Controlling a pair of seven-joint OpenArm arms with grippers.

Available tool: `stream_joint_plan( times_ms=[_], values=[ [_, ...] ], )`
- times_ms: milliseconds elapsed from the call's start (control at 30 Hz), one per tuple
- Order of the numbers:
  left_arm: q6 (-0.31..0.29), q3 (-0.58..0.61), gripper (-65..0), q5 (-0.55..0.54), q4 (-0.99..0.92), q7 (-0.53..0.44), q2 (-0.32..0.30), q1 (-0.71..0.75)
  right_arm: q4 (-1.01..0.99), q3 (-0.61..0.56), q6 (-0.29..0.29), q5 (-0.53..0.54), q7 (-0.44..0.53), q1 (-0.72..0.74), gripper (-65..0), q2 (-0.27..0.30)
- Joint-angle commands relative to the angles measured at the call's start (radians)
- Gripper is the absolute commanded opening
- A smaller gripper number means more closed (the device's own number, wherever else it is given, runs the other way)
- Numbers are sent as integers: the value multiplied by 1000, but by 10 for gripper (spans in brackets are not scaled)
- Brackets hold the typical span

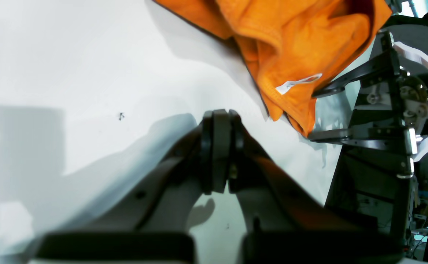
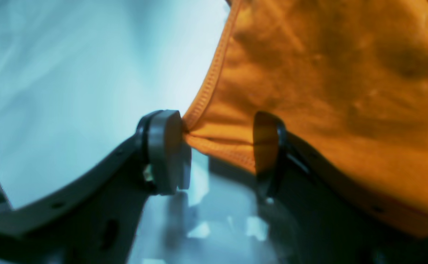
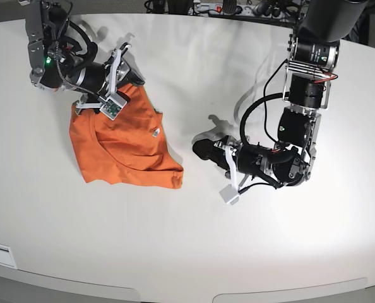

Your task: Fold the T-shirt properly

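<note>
My right gripper will pull the T-shirt's near edge (image 3: 79,117) out flat, as it lies bunched at that gripper, and then take the T-shirt's far right corner before folding.
The orange T-shirt (image 3: 121,148) lies crumpled on the white table (image 3: 194,246), left of centre, with a small white label (image 3: 154,132) showing. My right gripper (image 3: 132,81) is at its far edge. In the right wrist view the right gripper (image 2: 217,154) is open, and a stitched hem of the T-shirt (image 2: 327,91) lies between the jaws, touching the left pad (image 2: 166,150). My left gripper (image 3: 202,149) is shut and empty, low over the table, right of the shirt and apart from it. In the left wrist view the left gripper (image 1: 219,124) is shut, with the T-shirt (image 1: 302,40) beyond it.
The right gripper (image 1: 322,112) also shows in the left wrist view, open at the shirt's corner. Cables and a power strip (image 3: 238,9) lie along the table's far edge. The left arm's column (image 3: 307,82) stands at the right.
</note>
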Motion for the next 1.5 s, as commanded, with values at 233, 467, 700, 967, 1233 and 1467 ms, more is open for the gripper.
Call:
stream_joint_plan(
  times_ms=[233,467,700,967,1233,1467],
  values=[
    [-3,-3,-650,-28,14,-2,-2,-33,12,4,2,-11,42,8,-650,9],
    [-3,-3,-650,-28,14,-2,-2,-33,12,4,2,108,-49,5,-379,9],
    [-3,-3,-650,-36,14,-2,-2,-33,12,4,2,8,49,-47,-338,9],
    [-3,-3,-650,-35,14,-2,0,-33,12,4,2,-33,84,-52,-650,8],
    [-3,-3,-650,-35,14,-2,0,-33,89,4,2,127,75,-50,-650,9],
    [-3,-3,-650,-35,14,-2,0,-33,179,4,2,185,89,-50,-650,8]
  ],
)
